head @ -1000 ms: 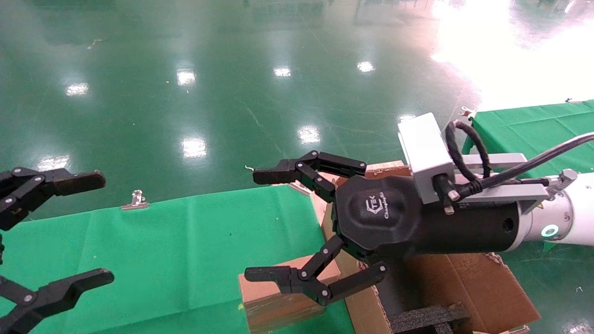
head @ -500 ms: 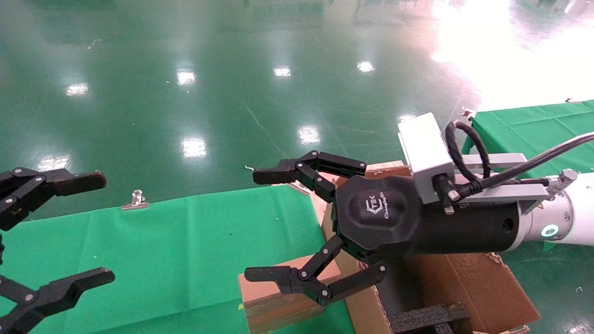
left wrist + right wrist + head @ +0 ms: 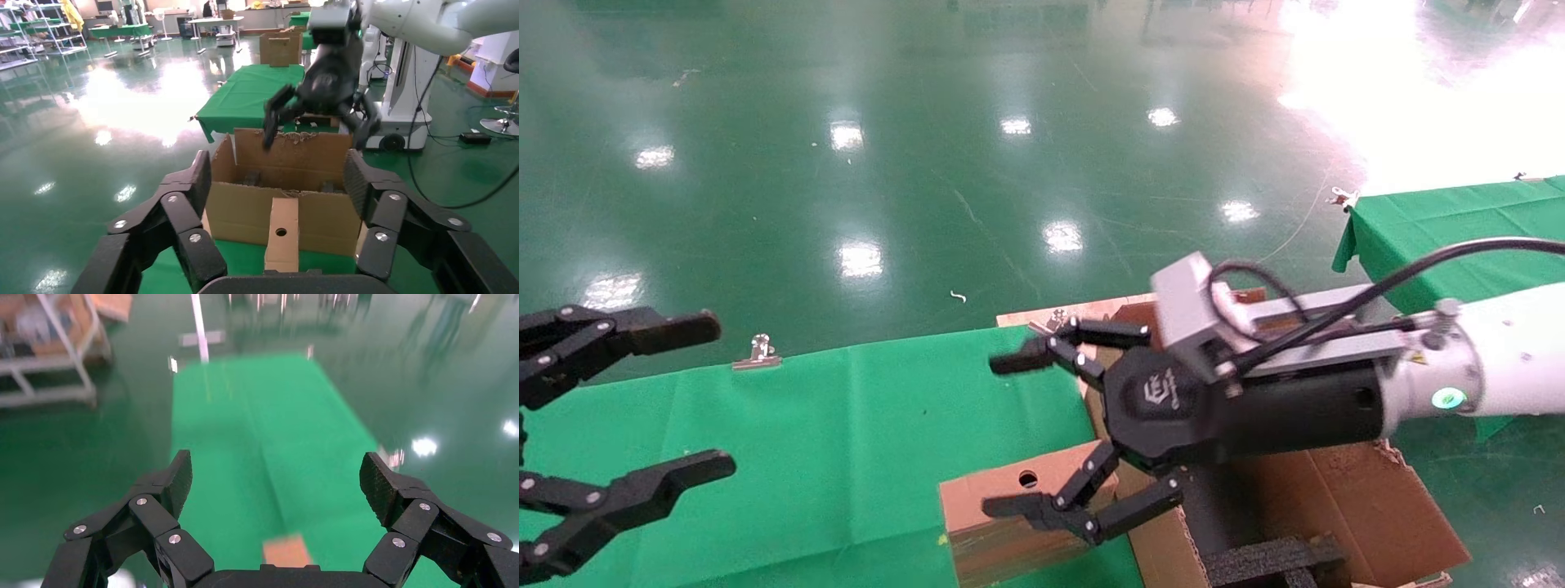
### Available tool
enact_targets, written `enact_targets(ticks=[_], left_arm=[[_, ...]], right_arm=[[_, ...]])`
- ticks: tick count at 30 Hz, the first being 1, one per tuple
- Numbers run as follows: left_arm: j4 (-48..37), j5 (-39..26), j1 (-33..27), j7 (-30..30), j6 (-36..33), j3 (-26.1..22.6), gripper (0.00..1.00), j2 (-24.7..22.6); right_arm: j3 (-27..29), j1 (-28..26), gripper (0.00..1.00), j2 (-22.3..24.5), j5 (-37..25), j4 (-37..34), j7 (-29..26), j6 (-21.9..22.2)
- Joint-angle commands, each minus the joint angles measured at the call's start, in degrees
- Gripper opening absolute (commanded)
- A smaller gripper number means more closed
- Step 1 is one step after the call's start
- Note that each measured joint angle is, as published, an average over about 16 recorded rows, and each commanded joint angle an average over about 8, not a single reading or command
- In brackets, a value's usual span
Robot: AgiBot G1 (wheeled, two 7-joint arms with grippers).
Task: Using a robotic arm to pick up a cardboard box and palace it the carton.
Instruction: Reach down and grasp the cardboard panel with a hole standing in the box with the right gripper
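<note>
The cardboard box is next for my right gripper, which should go to it and close on its end (image 3: 1070,465) nearest the carton, past the round hole in the box's top.
The small brown cardboard box (image 3: 983,492) with a round hole in its top stands on the green cloth, right against the carton (image 3: 1336,500). My right gripper (image 3: 1003,437), on the white robotic arm (image 3: 1500,367), hangs open just above the box, holding nothing. In the right wrist view the box (image 3: 286,551) shows blurred below the open right gripper (image 3: 278,476). My left gripper (image 3: 712,394) is open at the far left. Its wrist view looks between the open left gripper (image 3: 276,184) at the box (image 3: 283,236), the carton (image 3: 245,211) and the right gripper (image 3: 318,116) beyond.
A green cloth (image 3: 846,425) covers the table, held by a metal clip (image 3: 758,353) at its far edge. Black foam inserts (image 3: 1271,559) sit in the carton. A second green-covered table (image 3: 1442,216) stands at the right. Shiny green floor lies beyond.
My right gripper has dropped lower and tilted down toward the box, uncovering the hole in the box's top. The left gripper closed slightly.
</note>
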State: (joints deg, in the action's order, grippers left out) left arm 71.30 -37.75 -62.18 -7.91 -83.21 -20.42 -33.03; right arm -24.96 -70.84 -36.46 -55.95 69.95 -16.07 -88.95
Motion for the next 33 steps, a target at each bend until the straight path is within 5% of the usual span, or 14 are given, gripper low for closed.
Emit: enact_targets(ticks=[1,13,33], left_arm=[[0.0,0.0,0.0,0.0,0.0,0.0,0.0,0.0],[0.0,0.0,0.0,0.0,0.0,0.0,0.0,0.0],[0.0,0.0,0.0,0.0,0.0,-0.01,0.0,0.0]], right_arm=[[-1.77,-2.36,1.0,-0.39,-3.57,-0.85,-1.08,-0.99],[-19.73,-16.68,1.0,-7.12,-16.83,-5.67,-1.64,-2.27],[-43.44,-30.33,1.0,-18.63,-22.75,-20.07,8.41,-1.98]])
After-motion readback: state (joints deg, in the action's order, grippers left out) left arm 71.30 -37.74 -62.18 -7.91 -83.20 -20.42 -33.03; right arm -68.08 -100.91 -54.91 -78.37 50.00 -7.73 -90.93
